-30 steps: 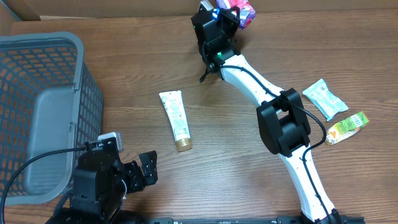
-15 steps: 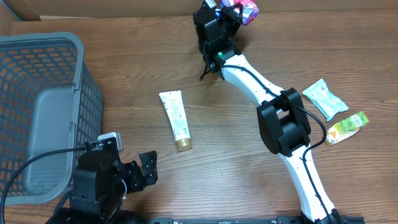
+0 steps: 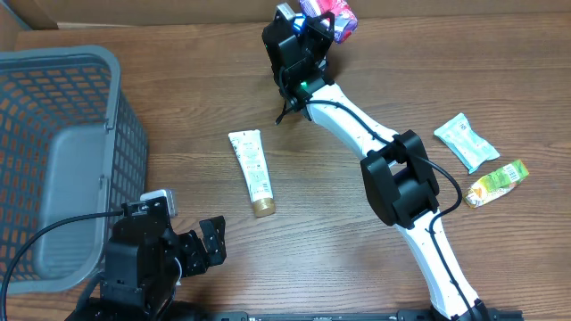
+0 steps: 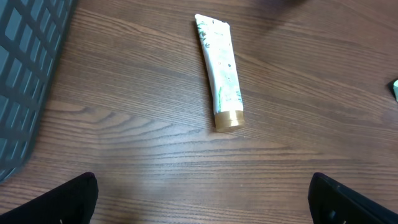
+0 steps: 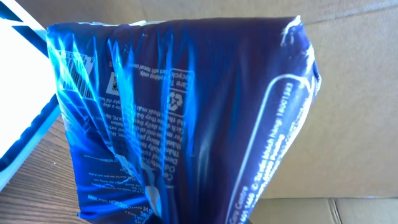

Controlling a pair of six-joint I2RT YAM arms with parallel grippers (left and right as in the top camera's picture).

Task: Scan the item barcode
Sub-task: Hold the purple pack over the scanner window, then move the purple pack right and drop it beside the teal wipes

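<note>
The robot's right gripper should release the glossy packet on the wood point(image 3: 520, 137) next to the pale green packet, behind the yellow-green pouch.
My right gripper point(image 3: 310, 27) is stretched to the table's far edge and is shut on a glossy packet point(image 3: 329, 15). That packet looks purple-pink from overhead. In the right wrist view the packet point(image 5: 186, 118) fills the frame, dark blue with white print, and hides my fingers. A barcode point(image 5: 78, 67) shows near the packet's upper left corner. My left gripper point(image 3: 209, 244) rests near the front left, open and empty, with its fingertips point(image 4: 73, 198) spread wide over bare wood.
A cream tube with a gold cap point(image 3: 252, 172) point(image 4: 221, 79) lies mid-table. A grey mesh basket point(image 3: 114, 67) stands at the left. A pale green packet point(image 3: 467, 142) and a yellow-green pouch point(image 3: 497, 182) lie at the right. Cardboard backs the far edge.
My right arm has swung to the left along the far edge, carrying the packet with it. The left arm has not moved.
</note>
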